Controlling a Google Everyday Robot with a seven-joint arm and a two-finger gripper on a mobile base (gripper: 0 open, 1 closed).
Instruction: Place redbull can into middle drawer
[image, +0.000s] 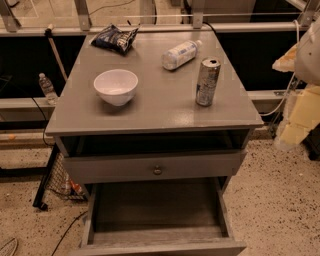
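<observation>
The robot's gripper needs to next move to the redbull can's upper half (208, 70) and close there, leaving the lower half showing below the fingers.
The redbull can (207, 81) stands upright on the right side of the grey cabinet top (150, 110), near its front edge. The middle drawer (157, 212) is pulled open low at the front, and its plank floor is bare. My gripper (296, 122) is a pale yellow shape at the right edge of the camera view. It is off the cabinet's right side, about level with the can's top and well apart from it. It holds nothing that I can see.
A white bowl (116, 86), a clear plastic bottle lying on its side (179, 54) and a dark snack bag (115, 39) share the cabinet top. A shut drawer front with a round knob (157, 170) sits above the open drawer. A small bottle (47, 87) stands on a ledge at left.
</observation>
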